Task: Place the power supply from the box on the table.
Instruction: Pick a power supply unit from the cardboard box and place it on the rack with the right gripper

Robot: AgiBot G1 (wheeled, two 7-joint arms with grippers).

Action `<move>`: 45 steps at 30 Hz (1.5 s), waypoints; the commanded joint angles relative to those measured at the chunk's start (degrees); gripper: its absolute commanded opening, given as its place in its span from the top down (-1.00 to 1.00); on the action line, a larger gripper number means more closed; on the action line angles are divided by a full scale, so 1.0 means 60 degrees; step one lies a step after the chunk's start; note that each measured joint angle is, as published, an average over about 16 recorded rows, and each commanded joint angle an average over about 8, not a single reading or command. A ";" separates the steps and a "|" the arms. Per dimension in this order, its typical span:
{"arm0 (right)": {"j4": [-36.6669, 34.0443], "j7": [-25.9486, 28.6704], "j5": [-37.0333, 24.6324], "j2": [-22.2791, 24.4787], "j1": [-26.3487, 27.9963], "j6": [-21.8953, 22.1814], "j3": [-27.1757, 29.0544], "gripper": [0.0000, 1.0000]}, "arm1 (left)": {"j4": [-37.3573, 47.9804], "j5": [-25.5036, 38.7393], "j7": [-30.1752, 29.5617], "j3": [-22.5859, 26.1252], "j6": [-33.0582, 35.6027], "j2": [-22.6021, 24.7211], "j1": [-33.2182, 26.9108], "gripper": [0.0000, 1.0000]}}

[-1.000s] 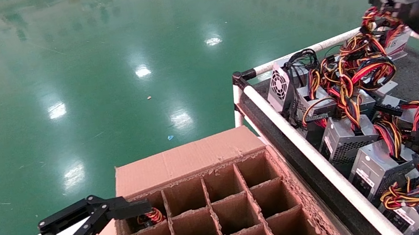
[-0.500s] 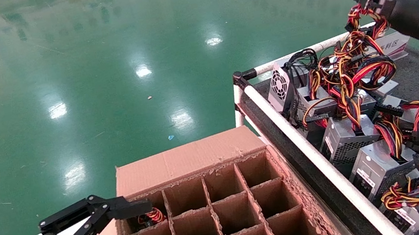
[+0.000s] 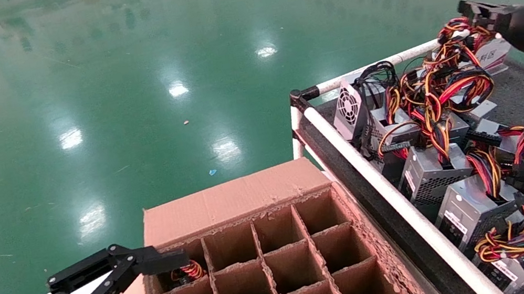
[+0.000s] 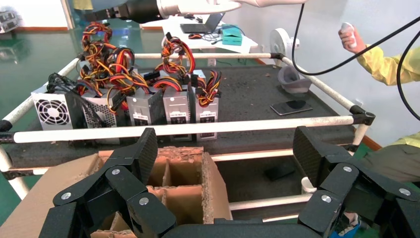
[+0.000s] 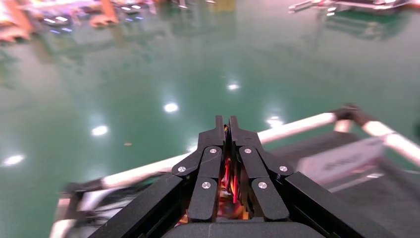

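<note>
Next, my right gripper lets go of the power supply by the far white rail (image 3: pixel 459 57), beside the white sign.
My right gripper (image 3: pixel 471 11) is over the far side of the table (image 3: pixel 523 87). It is shut (image 5: pixel 226 121) on the red, yellow and black wires (image 3: pixel 455 29) of a power supply. That unit's silver case (image 3: pixel 492 56) hangs low by the far rail. The brown box (image 3: pixel 228 200) with its cardboard grid stands left of the table. One far-left cell holds another bundle of wires (image 3: pixel 189 271). My left gripper (image 3: pixel 128 270) is open at that corner of the box (image 4: pixel 188 193), holding nothing (image 4: pixel 228 148).
Several more power supplies (image 3: pixel 436 171) with tangled wires crowd the table's left part behind the white rail (image 3: pixel 379 180). A phone (image 4: pixel 291 107) and a grey cup (image 4: pixel 293 79) lie on the felt. A person in yellow sleeves (image 4: pixel 391 64) stands beyond. Green floor surrounds everything.
The right gripper rose and swung left with the wires, then came back right and lower over the far rail. The left gripper has not moved.
</note>
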 commanded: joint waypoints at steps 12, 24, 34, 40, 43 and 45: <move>0.0089 -0.0842 -0.0132 -0.0594 -0.0315 0.1888 -0.0079 1.00 | 0.0000 -0.0001 0.0001 0.0002 -0.0001 -0.0001 0.0000 -1.00; -0.0003 -0.0969 -0.0143 -0.0753 -0.0385 0.2330 -0.0092 -0.89 | 0.0002 -0.0003 0.0002 0.0003 -0.0003 -0.0002 0.0001 -1.00; -0.0006 -0.0968 -0.0145 -0.0744 -0.0370 0.2302 -0.0090 -1.00 | 0.0003 -0.0003 0.0002 0.0003 -0.0003 -0.0002 0.0002 -1.00; 0.0000 -0.0923 -0.0156 -0.0715 -0.0231 0.2186 -0.0099 -1.00 | 0.0005 -0.0003 0.0003 0.0004 -0.0003 -0.0002 0.0001 -1.00; -0.0044 -0.0858 -0.0186 -0.0693 -0.0082 0.2069 -0.0121 -1.00 | 0.0006 -0.0003 0.0004 0.0004 -0.0003 -0.0001 0.0001 -1.00; -0.0100 -0.0796 -0.0218 -0.0682 0.0049 0.1980 -0.0144 -1.00 | 0.0006 -0.0004 0.0004 0.0005 -0.0002 -0.0001 0.0000 -1.00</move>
